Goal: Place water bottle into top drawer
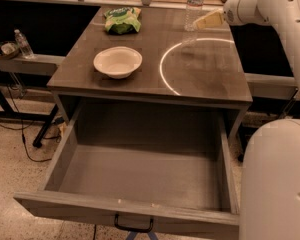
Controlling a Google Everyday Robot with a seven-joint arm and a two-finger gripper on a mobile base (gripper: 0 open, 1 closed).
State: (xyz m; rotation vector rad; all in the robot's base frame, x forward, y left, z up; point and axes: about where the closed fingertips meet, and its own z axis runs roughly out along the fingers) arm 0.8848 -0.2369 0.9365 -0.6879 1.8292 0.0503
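Observation:
Next, my gripper moves up to the middle of the water bottle (195, 1), above its lower half, and closes there.
The water bottle (193, 8), clear with a white cap, stands upright at the far right of the grey table (210, 79). My gripper (204, 21) reaches in from the right on the white arm (270, 4). It is level with the bottle's lower half and overlaps it in this view; I cannot tell whether it touches. The top drawer (140, 171) is pulled wide open toward the camera and holds nothing. Its black handle (133, 225) sits on the front panel.
A white bowl (117, 61) sits left of centre on the table and a green snack bag (121, 20) lies at the far left. A bright ring of light (162, 69) reflects on the tabletop. A small bottle (24, 43) stands on a side shelf. My white arm (277, 184) fills the lower right.

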